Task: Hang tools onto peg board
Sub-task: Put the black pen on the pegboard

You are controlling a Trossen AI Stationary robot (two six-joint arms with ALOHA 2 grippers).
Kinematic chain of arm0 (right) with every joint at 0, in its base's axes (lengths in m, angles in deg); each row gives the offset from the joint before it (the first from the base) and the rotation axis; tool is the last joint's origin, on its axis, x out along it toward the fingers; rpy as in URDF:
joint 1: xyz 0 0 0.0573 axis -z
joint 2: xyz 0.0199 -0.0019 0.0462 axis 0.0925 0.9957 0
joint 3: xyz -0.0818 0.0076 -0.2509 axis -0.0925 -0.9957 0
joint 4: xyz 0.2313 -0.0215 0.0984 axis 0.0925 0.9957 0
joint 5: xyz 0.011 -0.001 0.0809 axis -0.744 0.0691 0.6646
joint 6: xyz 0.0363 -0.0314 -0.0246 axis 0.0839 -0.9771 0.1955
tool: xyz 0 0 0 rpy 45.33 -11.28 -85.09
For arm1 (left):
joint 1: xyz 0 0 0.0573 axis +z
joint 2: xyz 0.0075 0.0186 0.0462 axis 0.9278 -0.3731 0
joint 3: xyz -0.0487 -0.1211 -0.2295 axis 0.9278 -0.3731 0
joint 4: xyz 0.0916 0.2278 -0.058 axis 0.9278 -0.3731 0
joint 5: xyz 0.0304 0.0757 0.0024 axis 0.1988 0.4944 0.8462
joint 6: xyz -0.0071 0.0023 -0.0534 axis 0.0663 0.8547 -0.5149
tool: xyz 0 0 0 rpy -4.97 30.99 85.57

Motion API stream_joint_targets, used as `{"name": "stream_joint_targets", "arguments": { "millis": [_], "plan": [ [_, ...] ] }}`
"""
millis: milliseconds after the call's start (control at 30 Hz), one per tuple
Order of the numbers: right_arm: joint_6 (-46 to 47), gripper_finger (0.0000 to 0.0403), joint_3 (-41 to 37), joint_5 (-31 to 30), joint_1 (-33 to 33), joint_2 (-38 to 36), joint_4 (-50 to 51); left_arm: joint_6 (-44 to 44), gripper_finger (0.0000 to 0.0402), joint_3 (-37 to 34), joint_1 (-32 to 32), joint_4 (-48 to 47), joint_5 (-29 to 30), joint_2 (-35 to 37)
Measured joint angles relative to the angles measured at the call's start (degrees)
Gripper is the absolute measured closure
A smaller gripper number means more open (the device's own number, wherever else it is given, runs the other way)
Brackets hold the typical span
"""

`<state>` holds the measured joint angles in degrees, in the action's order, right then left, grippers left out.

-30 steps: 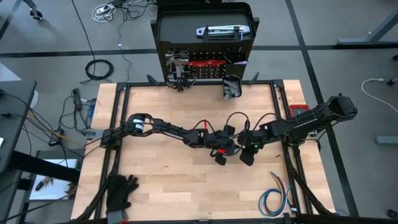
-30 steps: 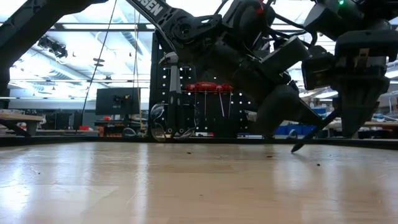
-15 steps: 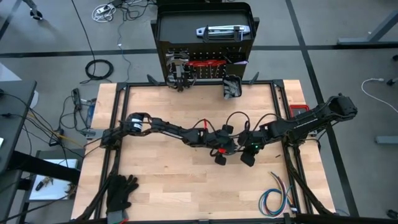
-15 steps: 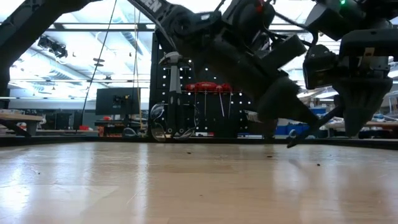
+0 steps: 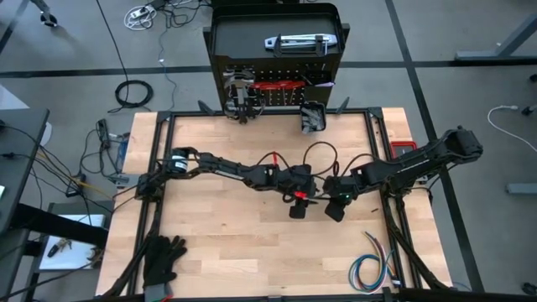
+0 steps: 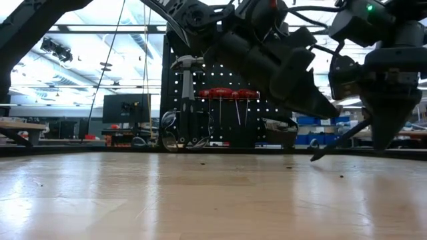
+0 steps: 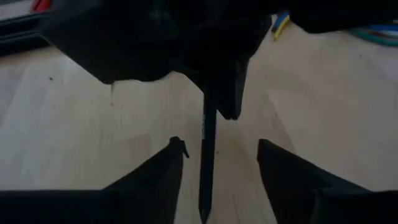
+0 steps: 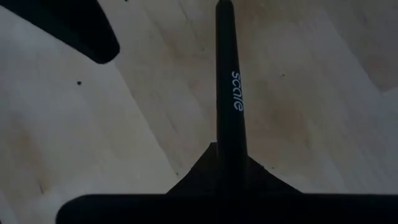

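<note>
Next, I take the black rod's lower end [image 6: 319, 155] with my left gripper and level it for my right gripper to regrasp, as the rod points out from my right gripper's fingers.
A thin black rod printed "scale" [image 8: 228, 81] slants down toward the table in the low view [image 6: 340, 141], with my right gripper [image 8: 230, 171] shut on its upper end. My left gripper [image 7: 222, 148] is open right beside it. Its two fingers stand on either side of the rod [image 7: 207, 168] without touching. In the high view both grippers meet at mid-table, left [image 5: 297, 206] and right [image 5: 334, 210]. The black peg board [image 5: 277, 84] stands upright at the far edge. A hammer [image 6: 187, 65] and red-handled tools [image 6: 227, 93] hang on it. My right gripper pinches the black rod near its upper end [image 8: 229, 140] between its two fingers. The rod runs on out past the fingertips, at an angle to the fingers. It slants steeply down, its lower tip [image 6: 313, 159] close over the table; whether the tip touches, I cannot tell.
Black gloves [image 5: 164, 256] lie at the near left corner and a coloured wire bundle [image 5: 373, 268] at the near right. A small black bin [image 5: 313, 116] hangs at the board's foot. Bare wood stretches across the near half of the table [image 5: 243, 252].
My left gripper has risen from the table, rolled about its own axis and come off the black rod. The rod stays slanted in my right gripper, which has kept its place.
</note>
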<state>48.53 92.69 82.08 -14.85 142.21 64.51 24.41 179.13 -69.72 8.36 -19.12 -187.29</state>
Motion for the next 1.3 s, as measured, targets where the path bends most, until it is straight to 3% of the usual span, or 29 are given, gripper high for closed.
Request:
{"name": "stream_joint_targets", "arguments": {
  "millis": [133, 433, 533, 700, 733, 967, 1067, 1300],
  "plan": [
    [-0.08, 0.0386, 0.33, -0.24, 0.14, -2.38, 0.17, 0.07, 0.0180, 0.02, -0.14, 0.75, 0.04, 0.00],
    [-2.11, 0.0386, 5.50, -0.75, 0.70, -5.08, 3.78, 0.04, 0.0188, 0.02, -0.25, 2.83, 1.59, 0.00],
    [-2.93, 0.0386, 6.97, -0.81, 0.70, -5.01, 4.79, 1.72, 0.0225, 0.06, -0.34, 3.63, 1.60, 0.02],
    [-4.08, 0.0383, 8.37, -1.73, 0.69, -5.00, 6.43, 4.28, 0.0369, 0.04, -0.38, 2.08, 2.60, 0.02],
    [-4.62, 0.0380, 8.37, -2.14, 0.66, -4.99, 6.63, 4.39, 0.0380, 0.04, -0.32, 2.14, 2.62, 0.02],
    [-7.30, 0.0317, 8.37, -3.17, 0.64, -5.34, 7.26, 4.27, 0.0386, 0.04, -0.17, 2.96, 3.04, 0.02],
    [-7.14, 0.0288, 9.75, -3.25, 0.62, -7.42, 12.93, 4.11, 0.0386, 0.04, 0.29, 2.60, 2.05, 0.02],
    [-5.82, 0.0260, 15.97, -13.95, -2.07, -16.64, 24.82, 3.59, 0.0386, 0.04, 1.65, 2.30, 0.47, 0.02]
  ]
}}
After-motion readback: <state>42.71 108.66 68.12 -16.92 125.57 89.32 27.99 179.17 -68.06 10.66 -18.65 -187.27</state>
